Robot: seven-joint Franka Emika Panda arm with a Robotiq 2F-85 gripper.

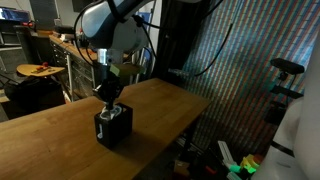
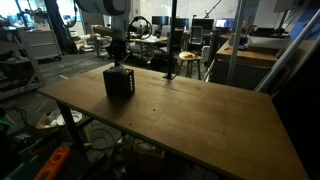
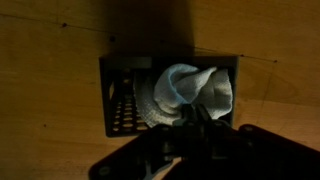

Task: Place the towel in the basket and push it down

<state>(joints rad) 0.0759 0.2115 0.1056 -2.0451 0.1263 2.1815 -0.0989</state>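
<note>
Next, my gripper lets go of the towel down on the perforated bottom of the black lattice basket (image 1: pixel 104 123) (image 3: pixel 178 98).
The black lattice basket (image 1: pixel 113 126) stands on the wooden table, also seen as the basket (image 2: pixel 120 84). In the wrist view the light grey-white towel (image 3: pixel 185 88) sits bunched inside the basket (image 3: pixel 122 100), filling its right part, with the perforated floor bare on the left. My gripper (image 3: pixel 195 113) hangs straight over the basket, its fingers together on a fold of the towel that rises to the tips. In both exterior views the gripper (image 1: pixel 109 101) (image 2: pixel 117 65) reaches down to the basket's top, and the towel is partly visible.
The wooden table (image 2: pixel 190 120) spreads wide around the basket, which stands near a far corner. Beyond the table's edge are chairs, desks and lab clutter (image 2: pixel 185 60), and a multicoloured patterned screen (image 1: pixel 240 50) stands beside it.
</note>
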